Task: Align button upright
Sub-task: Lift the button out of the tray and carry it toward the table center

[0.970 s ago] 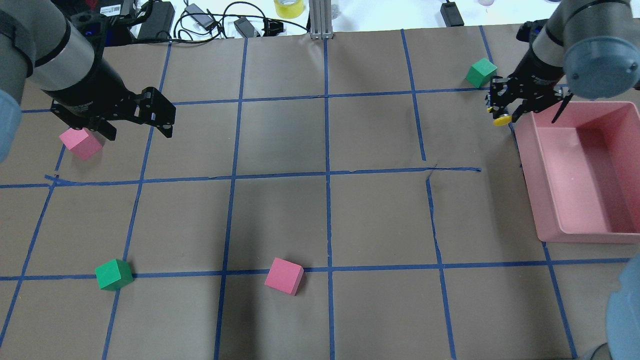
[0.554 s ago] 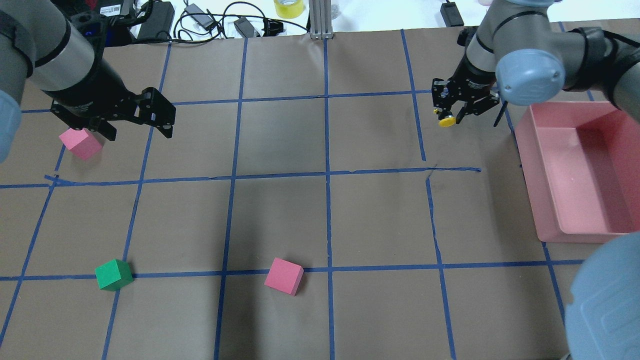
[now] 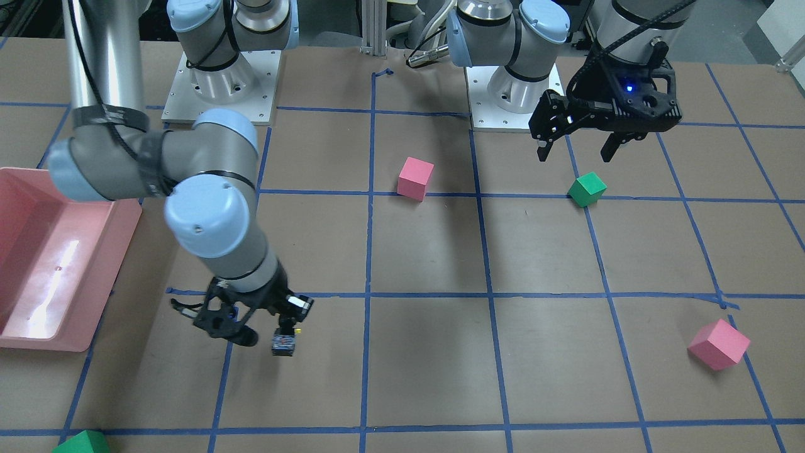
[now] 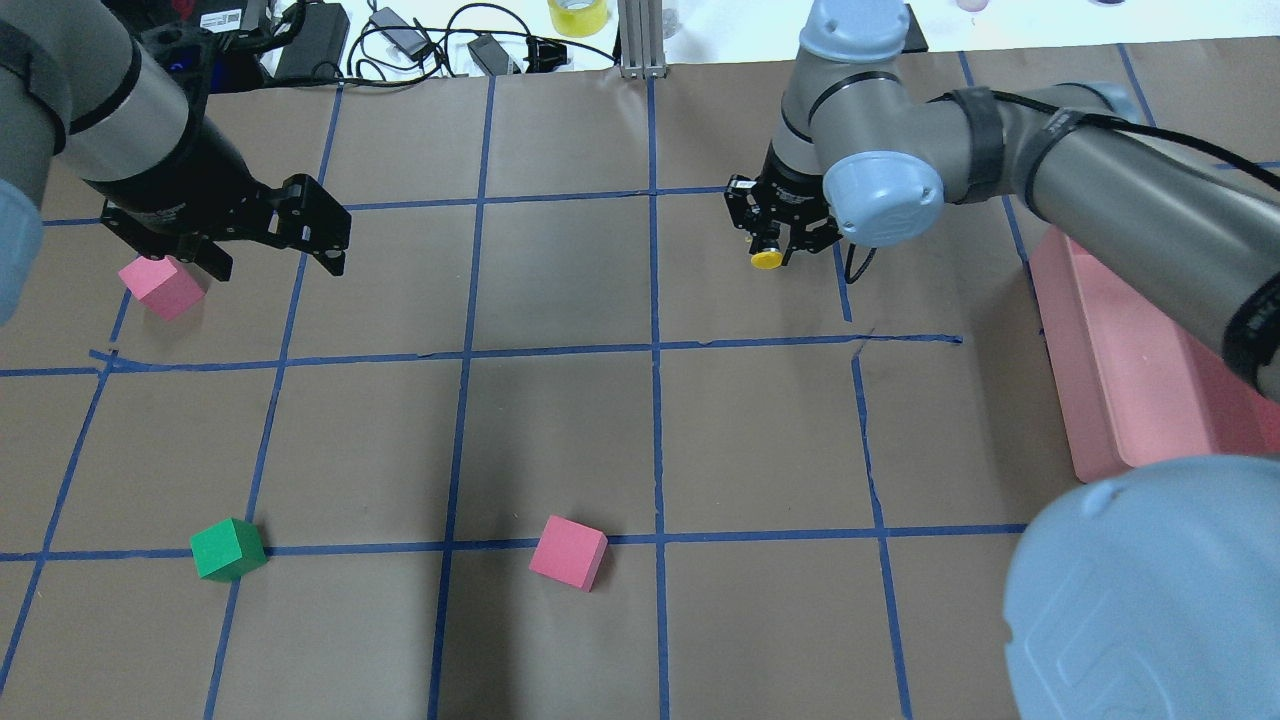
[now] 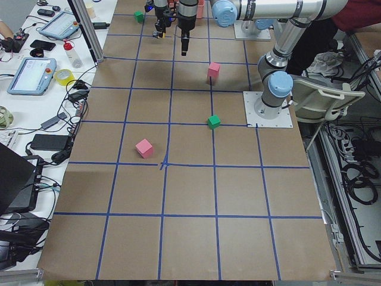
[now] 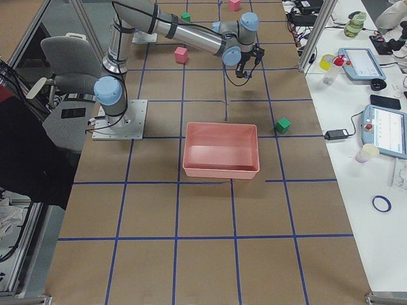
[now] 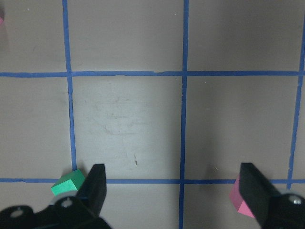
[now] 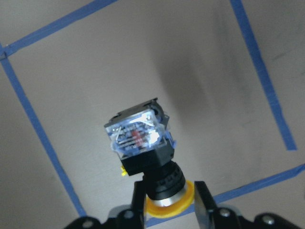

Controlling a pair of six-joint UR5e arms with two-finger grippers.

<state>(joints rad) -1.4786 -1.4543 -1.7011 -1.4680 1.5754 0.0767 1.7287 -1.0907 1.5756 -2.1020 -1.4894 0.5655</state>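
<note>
Next, my right gripper puts the button down on the table (image 3: 382,332) (image 8: 46,194) next to the middle blue line, away from the pink bin.
My right gripper (image 4: 778,240) is shut on the button (image 4: 767,259) and holds it above the table, by the far middle grid line. The yellow cap shows under the fingers in the overhead view. In the right wrist view the fingers (image 8: 202,202) clamp the yellow cap by its sides, and the clear grey terminal block (image 8: 139,134) points toward the camera. In the front view the button (image 3: 283,343) hangs below the right gripper (image 3: 286,324). My left gripper (image 4: 275,262) is open and empty above the table, also seen in the front view (image 3: 575,151) and the left wrist view (image 7: 174,186).
A pink cube (image 4: 160,285) lies just beside the left gripper. A green cube (image 4: 228,549) and another pink cube (image 4: 568,552) lie near the front. A pink bin (image 4: 1095,400) stands at the right, partly under the right arm. Another green cube (image 3: 82,443) lies beyond it.
My right arm has swung left with the button, from beside the pink bin to the far middle of the table. The left arm has not moved.
</note>
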